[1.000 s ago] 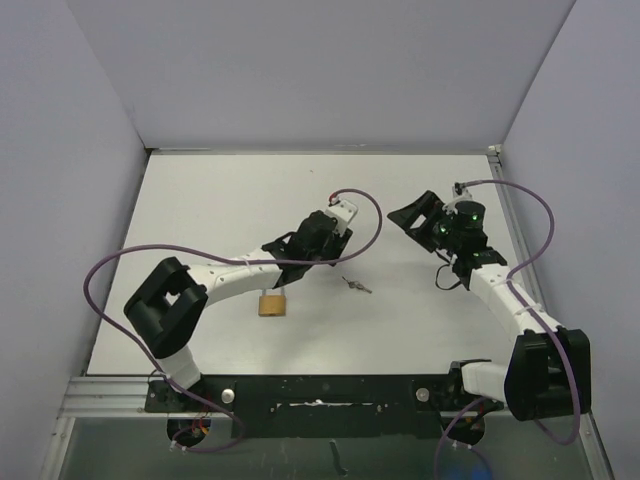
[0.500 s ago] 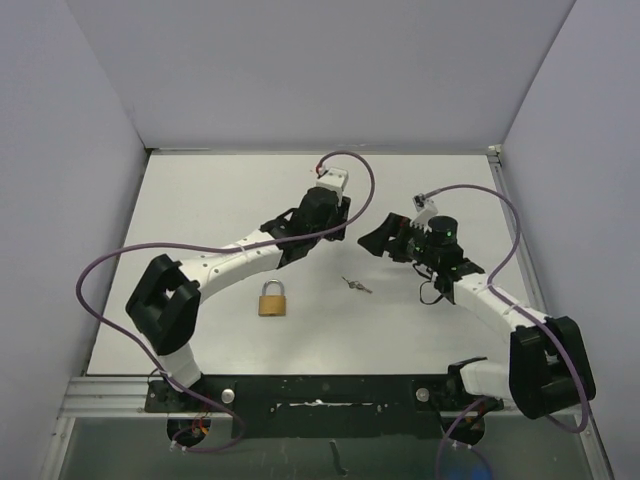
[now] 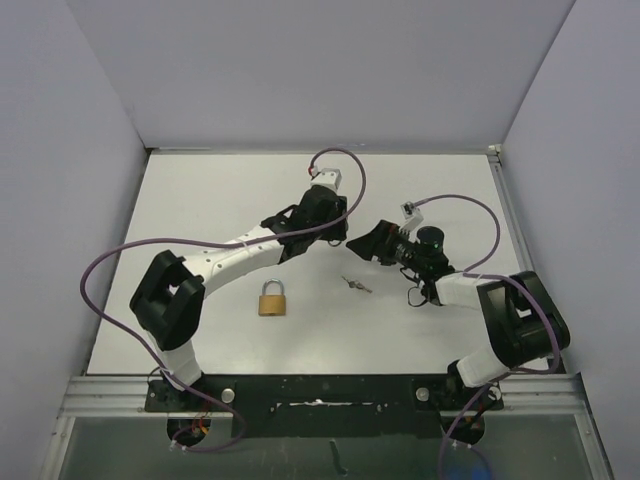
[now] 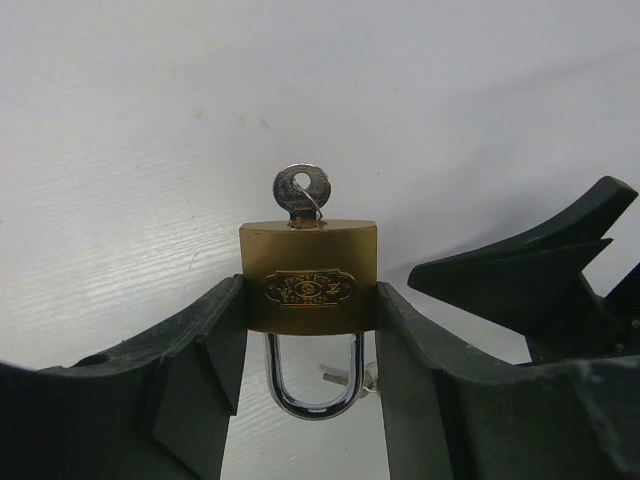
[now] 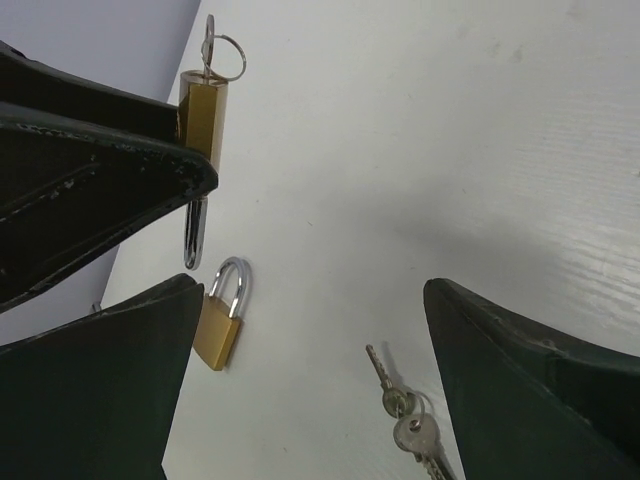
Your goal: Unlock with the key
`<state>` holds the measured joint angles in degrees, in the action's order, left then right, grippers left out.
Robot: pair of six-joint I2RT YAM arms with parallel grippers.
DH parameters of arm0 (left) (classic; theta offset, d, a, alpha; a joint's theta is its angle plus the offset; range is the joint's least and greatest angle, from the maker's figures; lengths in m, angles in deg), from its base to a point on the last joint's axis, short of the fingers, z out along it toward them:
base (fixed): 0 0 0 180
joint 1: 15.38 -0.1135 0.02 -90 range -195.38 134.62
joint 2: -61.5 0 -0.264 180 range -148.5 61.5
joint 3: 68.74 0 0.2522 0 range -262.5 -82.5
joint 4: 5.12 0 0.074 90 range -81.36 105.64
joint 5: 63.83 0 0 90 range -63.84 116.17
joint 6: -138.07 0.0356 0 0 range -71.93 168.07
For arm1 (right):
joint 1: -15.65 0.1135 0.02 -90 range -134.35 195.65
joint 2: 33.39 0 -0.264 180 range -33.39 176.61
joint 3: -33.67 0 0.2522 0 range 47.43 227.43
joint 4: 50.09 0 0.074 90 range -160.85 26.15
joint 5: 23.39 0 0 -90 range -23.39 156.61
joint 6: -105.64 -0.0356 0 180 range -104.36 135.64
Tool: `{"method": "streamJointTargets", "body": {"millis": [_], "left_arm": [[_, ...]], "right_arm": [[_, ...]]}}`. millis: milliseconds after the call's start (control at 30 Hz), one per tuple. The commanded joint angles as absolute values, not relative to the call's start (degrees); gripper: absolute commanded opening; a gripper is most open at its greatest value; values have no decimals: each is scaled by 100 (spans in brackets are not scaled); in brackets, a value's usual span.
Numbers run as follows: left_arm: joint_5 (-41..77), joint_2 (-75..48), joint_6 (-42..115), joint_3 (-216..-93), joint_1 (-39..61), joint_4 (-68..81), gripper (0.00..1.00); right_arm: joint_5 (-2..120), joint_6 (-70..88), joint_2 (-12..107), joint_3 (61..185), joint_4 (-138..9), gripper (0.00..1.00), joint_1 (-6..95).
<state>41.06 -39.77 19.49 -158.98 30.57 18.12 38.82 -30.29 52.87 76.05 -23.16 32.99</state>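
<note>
My left gripper is going to set the brass padlock down on the white table [image 3: 319, 217], past the loose keys and toward the far edge of the table. The padlock is now held above the table.
My left gripper [image 4: 310, 315] is shut on the sides of a brass padlock [image 4: 310, 285] and holds it above the table. A silver key [image 4: 302, 193] stands in the keyhole on the lock's far side, and the steel shackle [image 4: 308, 390] points back at the wrist with both legs in the body. In the right wrist view the held padlock [image 5: 203, 112] and its key [image 5: 214, 48] are at upper left. My right gripper [image 5: 310, 300] is open and empty, just right of the left gripper [image 3: 335, 226] in the top view, with the fingers [image 4: 515, 282] close beside the lock.
A second brass padlock [image 3: 272, 299] lies flat on the white table [image 3: 200, 210], also seen in the right wrist view [image 5: 222, 328]. A small bunch of loose keys [image 3: 356, 285] lies on the table below my right gripper [image 3: 372, 243].
My right gripper has swung left and down, close up to the left gripper. My left arm has shifted slightly back, uncovering the padlock on the table.
</note>
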Motion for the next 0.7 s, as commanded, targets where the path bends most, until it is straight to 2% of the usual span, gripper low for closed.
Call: {"method": "streamJointTargets", "body": {"millis": [0, 667], "left_arm": [[4008, -3893, 1710, -16334, 3014, 1462, 0], [3682, -3666, 1478, -16201, 3023, 1268, 0]], "right_arm": [[3634, -3379, 5509, 7607, -762, 98, 3356], [3730, -3687, 6223, 7785, -359, 98, 3387]]}}
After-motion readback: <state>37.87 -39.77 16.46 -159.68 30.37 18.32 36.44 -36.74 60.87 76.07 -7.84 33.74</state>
